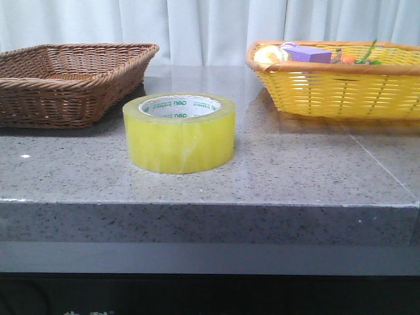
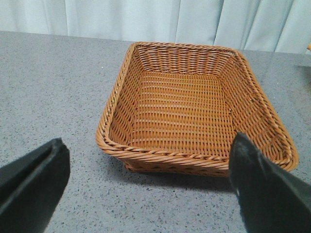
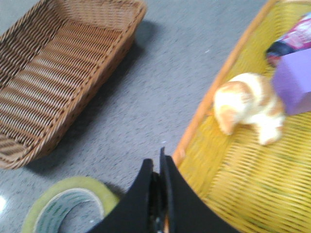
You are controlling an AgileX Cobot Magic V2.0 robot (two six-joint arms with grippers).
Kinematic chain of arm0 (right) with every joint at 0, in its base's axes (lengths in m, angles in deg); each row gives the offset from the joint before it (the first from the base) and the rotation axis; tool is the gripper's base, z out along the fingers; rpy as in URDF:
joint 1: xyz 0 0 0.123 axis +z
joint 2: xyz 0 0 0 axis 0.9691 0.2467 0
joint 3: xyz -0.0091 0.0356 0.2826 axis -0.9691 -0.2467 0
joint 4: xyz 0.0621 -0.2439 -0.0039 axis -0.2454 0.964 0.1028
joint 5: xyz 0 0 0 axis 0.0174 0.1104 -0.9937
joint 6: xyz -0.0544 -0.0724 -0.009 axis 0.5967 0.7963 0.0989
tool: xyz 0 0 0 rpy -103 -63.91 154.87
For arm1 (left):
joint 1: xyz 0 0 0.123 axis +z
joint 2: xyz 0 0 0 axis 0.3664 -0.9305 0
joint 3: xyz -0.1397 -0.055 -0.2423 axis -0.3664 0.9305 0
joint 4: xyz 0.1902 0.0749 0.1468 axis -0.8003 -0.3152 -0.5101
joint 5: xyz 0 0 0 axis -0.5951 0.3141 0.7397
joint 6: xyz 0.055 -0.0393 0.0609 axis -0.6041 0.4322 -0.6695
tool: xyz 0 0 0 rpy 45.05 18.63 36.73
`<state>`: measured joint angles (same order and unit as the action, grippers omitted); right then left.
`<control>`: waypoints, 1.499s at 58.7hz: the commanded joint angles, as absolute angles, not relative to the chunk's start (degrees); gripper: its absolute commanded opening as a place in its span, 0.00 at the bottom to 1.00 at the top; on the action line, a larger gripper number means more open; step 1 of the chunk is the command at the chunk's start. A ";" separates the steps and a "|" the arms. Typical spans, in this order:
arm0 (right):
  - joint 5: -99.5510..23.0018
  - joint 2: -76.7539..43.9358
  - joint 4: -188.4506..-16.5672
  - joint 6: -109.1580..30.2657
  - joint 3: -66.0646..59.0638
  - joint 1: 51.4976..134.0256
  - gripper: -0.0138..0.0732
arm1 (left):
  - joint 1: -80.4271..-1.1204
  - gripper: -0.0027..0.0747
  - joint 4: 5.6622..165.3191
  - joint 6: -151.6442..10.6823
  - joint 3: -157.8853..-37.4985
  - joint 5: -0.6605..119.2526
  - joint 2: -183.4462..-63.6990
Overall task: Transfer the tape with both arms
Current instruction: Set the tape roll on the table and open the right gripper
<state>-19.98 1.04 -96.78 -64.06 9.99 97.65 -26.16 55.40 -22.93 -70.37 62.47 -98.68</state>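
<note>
The robot's left gripper will next move to the yellow tape roll and close on its side (image 1: 134, 109) nearest the brown wicker basket.
The yellow translucent tape roll (image 1: 179, 133) stands flat on the grey stone table, its white core with green lettering facing up. It also shows in the right wrist view (image 3: 68, 206). Neither gripper shows in the front view. My left gripper (image 2: 150, 167) is open and empty, its black fingers (image 2: 34, 184) wide apart above the table just short of the brown wicker basket (image 2: 194, 111). My right gripper (image 3: 156, 167) is shut and empty, hovering above the table between the tape and the yellow basket (image 3: 243, 184).
The empty brown wicker basket (image 1: 65, 79) stands at the back left. The yellow basket (image 1: 341, 85) at the back right holds a purple block (image 1: 307, 54), a pale toy (image 3: 248, 107) and other small items. The table's front edge (image 1: 210, 203) lies near the tape.
</note>
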 commanded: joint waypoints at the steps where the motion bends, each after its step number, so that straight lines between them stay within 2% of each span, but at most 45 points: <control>1: -24.68 -3.86 -96.35 -63.84 9.27 95.08 0.05 | -26.12 0.86 55.41 -22.58 -72.58 58.33 -99.08; 18: -34.35 -17.00 -95.66 -63.84 -7.04 86.03 0.05 | -26.12 0.86 55.41 -22.58 -72.58 58.33 -99.08; 45: -48.30 -47.82 -93.90 -63.84 -38.06 85.59 0.05 | -26.12 0.86 55.41 -22.58 -72.58 58.33 -99.08; 55: -48.36 -56.86 -93.90 -63.84 -41.54 85.59 0.05 | -26.12 0.86 55.70 -22.58 -72.58 58.20 -99.08; 69: -47.40 -57.80 -93.90 -63.84 -41.77 85.59 0.05 | -27.72 0.86 58.32 -22.58 -73.71 63.79 -99.78; 88: -47.40 -57.80 -93.90 -63.84 -41.77 85.59 0.05 | -43.72 0.86 61.30 -22.58 -86.36 81.53 -113.00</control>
